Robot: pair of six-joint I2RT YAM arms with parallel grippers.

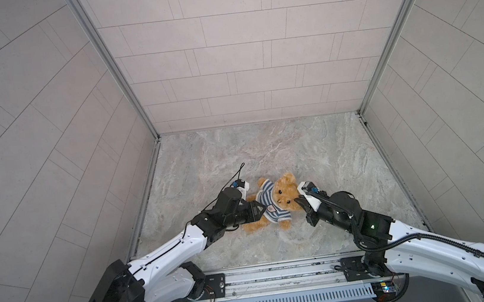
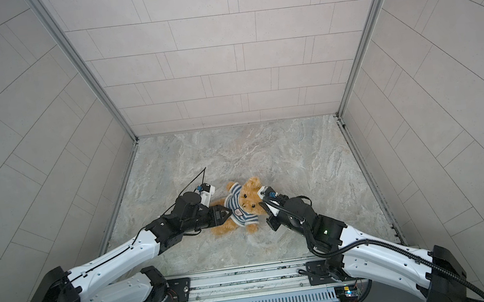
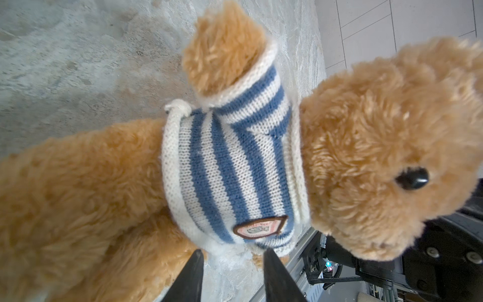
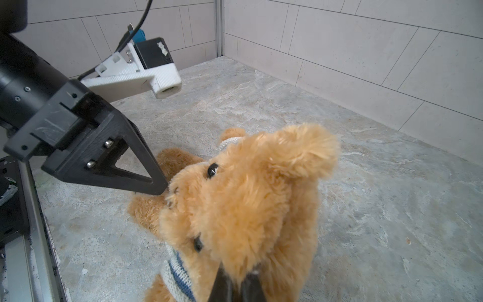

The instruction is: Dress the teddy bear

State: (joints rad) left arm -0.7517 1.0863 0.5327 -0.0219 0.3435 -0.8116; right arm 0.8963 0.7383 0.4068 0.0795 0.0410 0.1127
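Observation:
I can see the teddy bear lying crosswise while my left gripper is empty at the shirt's hem, so next I take the far leg [image 3: 95, 163] with it to help turn the bear.
The teddy bear [image 1: 283, 195] [image 2: 250, 197] lies on its back near the middle of the marble floor, wearing a blue-and-white striped shirt [image 1: 268, 206] [image 3: 230, 162] on its torso and arm. My left gripper [image 1: 260, 210] [image 2: 228, 213] [image 3: 232, 252] is open at the shirt's lower hem with nothing between its fingers. My right gripper [image 1: 298, 201] [image 2: 263, 205] [image 4: 238, 269] is shut on the fur of the teddy bear's [image 4: 248, 196] head by an ear, and the head is tilted up. The left gripper [image 4: 159, 187] tip sits at the bear's belly.
Tiled walls [image 1: 225, 67] enclose the marble floor [image 1: 312, 156] on three sides. A metal rail [image 1: 279, 274] with both arm bases runs along the front edge. The bear's [image 3: 379, 130] legs point towards the left arm.

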